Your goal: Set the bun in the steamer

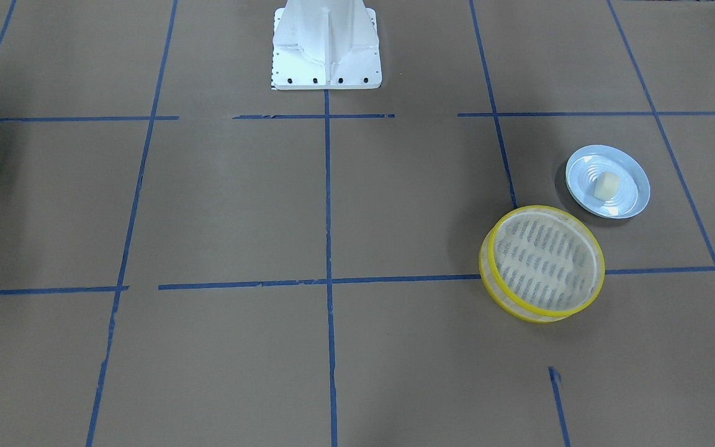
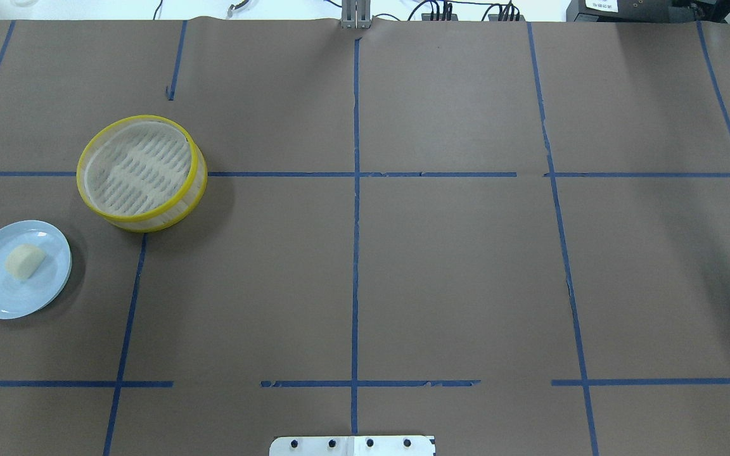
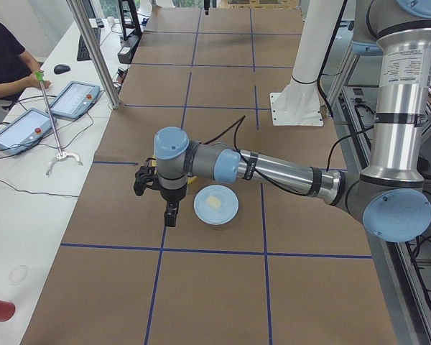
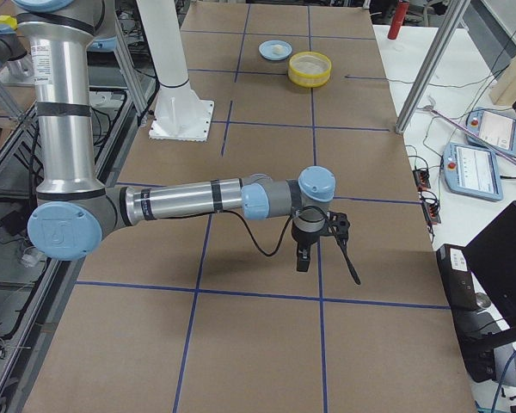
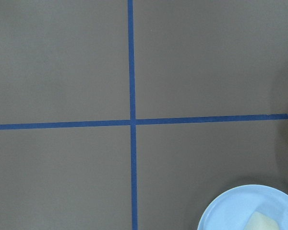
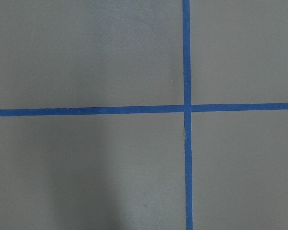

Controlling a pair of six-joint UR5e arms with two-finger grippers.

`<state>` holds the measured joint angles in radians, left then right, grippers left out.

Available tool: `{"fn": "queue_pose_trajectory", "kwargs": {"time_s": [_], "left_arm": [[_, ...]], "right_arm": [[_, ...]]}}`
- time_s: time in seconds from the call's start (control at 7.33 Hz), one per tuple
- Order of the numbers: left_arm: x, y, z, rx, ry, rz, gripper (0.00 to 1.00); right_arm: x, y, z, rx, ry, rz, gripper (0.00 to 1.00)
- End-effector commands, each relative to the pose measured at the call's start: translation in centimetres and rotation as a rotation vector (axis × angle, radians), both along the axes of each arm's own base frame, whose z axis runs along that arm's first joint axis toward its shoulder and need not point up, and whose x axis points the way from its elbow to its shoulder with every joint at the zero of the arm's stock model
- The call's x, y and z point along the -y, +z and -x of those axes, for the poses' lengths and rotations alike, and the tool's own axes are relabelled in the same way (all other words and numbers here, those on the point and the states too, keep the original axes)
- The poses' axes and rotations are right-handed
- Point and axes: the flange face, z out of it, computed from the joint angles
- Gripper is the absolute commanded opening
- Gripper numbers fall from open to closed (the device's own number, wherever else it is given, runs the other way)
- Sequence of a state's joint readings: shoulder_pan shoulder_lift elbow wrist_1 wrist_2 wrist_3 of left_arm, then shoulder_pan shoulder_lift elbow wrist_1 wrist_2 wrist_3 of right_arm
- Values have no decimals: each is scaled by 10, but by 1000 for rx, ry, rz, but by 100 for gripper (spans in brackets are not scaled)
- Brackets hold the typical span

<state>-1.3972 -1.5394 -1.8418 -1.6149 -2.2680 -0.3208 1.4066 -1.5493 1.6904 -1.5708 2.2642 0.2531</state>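
Note:
The left gripper will next move to the bun on the pale blue plate and close on the bun's sides (image 1: 606,185) (image 5: 260,223).
The bun (image 1: 606,185) (image 2: 25,261) is a small cream-white lump lying on a pale blue plate (image 1: 624,198) (image 2: 4,297). The steamer (image 1: 547,311) (image 2: 149,223), yellow-rimmed with a slotted floor, stands empty just beyond the plate. My left gripper (image 3: 171,210) shows only in the exterior left view, hovering beside the plate (image 3: 215,208); I cannot tell whether it is open. The left wrist view catches the plate's edge (image 5: 240,211) and a corner of the bun (image 5: 264,223). My right gripper (image 4: 303,255) hangs over bare table far from both; its state cannot be told.
Brown paper with blue tape lines covers the table. The white robot pedestal (image 1: 326,49) (image 2: 352,445) stands at the middle of my side. An operators' desk with tablets (image 3: 65,100) (image 4: 482,163) and metal posts (image 3: 93,50) runs along the far edge.

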Motion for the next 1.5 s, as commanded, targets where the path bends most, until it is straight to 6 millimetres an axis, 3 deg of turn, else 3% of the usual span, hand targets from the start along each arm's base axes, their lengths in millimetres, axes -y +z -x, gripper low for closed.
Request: {"fn": "queue_pose_trajectory", "kwargs": {"time_s": [0.0,0.41,0.55,0.82,1.36], "left_arm": [[-29,1,-62,-69,-47,17,100],[-53,4,-143,-78,-47,71,100],[-58,17,-163,-71,-32,82,100],[-61,52,-185,-71,-11,65,100],[-73,55,-215,-60,24,67,100]], "right_arm": [[0,0,0,0,0,0,100],[0,0,0,0,0,0,100],[0,0,0,0,0,0,100],[0,0,0,0,0,0,100],[0,0,1,0,-2,0,100]]}}
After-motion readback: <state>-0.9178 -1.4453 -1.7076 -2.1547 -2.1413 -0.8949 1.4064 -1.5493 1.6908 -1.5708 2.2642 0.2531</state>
